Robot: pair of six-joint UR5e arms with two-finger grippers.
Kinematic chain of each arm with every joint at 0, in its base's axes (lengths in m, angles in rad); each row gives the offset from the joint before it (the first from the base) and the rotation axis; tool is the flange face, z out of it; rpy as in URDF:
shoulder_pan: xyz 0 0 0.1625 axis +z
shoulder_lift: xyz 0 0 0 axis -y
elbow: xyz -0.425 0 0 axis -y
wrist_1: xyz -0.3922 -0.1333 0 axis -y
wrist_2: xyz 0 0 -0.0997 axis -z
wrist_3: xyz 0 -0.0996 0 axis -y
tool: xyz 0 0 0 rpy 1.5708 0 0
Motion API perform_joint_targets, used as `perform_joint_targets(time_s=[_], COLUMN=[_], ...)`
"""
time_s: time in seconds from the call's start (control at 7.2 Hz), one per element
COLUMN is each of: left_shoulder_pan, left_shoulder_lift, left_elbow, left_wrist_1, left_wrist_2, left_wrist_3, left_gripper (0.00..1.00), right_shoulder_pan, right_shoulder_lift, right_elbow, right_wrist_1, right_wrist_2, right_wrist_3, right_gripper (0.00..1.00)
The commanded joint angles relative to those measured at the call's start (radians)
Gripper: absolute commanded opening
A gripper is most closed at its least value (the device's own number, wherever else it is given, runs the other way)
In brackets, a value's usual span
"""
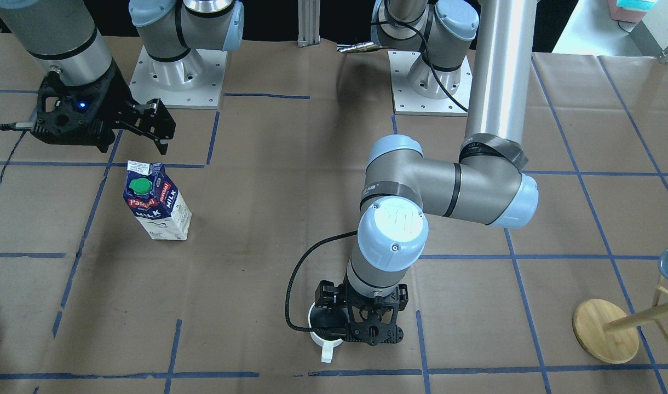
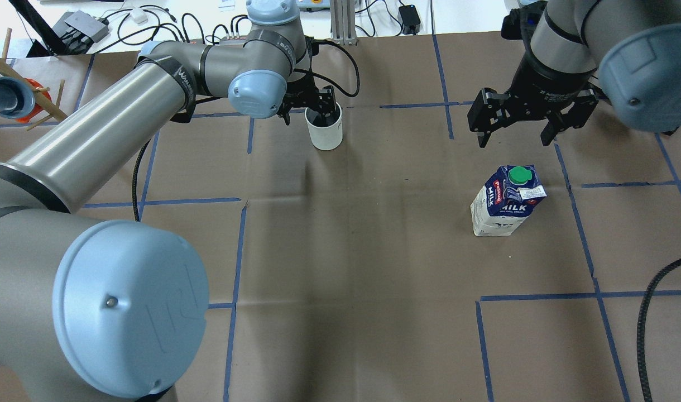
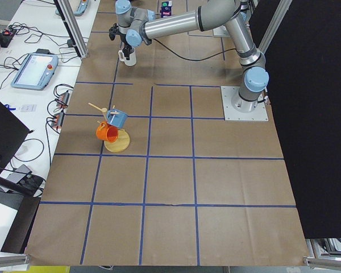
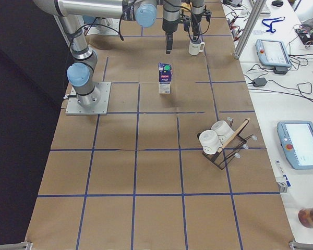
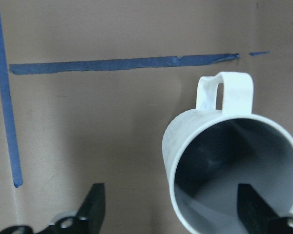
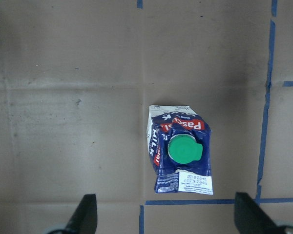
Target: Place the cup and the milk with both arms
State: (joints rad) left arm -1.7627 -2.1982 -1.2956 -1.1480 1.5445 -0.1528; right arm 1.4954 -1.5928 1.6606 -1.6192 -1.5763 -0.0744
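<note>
My right gripper needs to next move to the milk carton and close around its top at the white label [image 1: 141,168] [image 6: 191,181], next to the green cap.
The white cup [image 1: 326,343] stands upright near the table's far edge, handle pointing away from the robot. It also shows in the overhead view [image 2: 326,134] and the left wrist view [image 5: 234,161]. My left gripper [image 1: 347,328] is open over it, one finger inside the cup and the other outside its wall [image 5: 171,209]. The milk carton [image 2: 505,204] stands upright with its green cap up, also in the front view [image 1: 156,202]. My right gripper [image 2: 512,139] is open and empty, hovering above and just beyond the carton [image 6: 180,151].
A wooden mug tree [image 1: 605,331] with a blue and an orange mug stands towards the table's left end. A rack with white mugs [image 4: 219,143] stands towards the right end. Blue tape lines [image 2: 237,251] cross the brown paper. Arm base plates [image 1: 178,74] sit at the robot's side.
</note>
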Motion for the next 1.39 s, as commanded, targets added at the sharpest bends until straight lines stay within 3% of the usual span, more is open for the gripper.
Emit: perform_joint_targets(time_s=[0.0,0.42,0.83,1.11,1.25], left_shoulder_pan=[0.008,0.052,0.118,0.132,0.138], left_shoulder_lift=[0.090,0.268,0.524,0.612,0.624], left_elbow=[-0.001,-0.057,-0.253,-0.283,-0.289], left_wrist_1=[-0.100,-0.261,-0.292,-0.361,-0.395], left_wrist_2=[0.005,0.005,0.002,-0.001,-0.003], left_wrist_3=[0.010,0.088,0.098,0.242,0.243], left_gripper=[1.00,1.00,1.00,1.00,1.00], right_shoulder_pan=[-0.064,-0.064,-0.063,-0.063,-0.063], right_shoulder_lift=[-0.071,-0.076,-0.024,-0.016,-0.016], right_elbow=[0.094,0.146,0.191,0.249,0.311], right_wrist_1=[-0.017,-0.125,-0.188,-0.232,-0.322], right_wrist_2=[0.012,0.019,0.019,0.019,0.018], right_wrist_3=[-0.052,-0.056,-0.051,-0.050,-0.050], right_gripper=[1.00,1.00,1.00,1.00,1.00])
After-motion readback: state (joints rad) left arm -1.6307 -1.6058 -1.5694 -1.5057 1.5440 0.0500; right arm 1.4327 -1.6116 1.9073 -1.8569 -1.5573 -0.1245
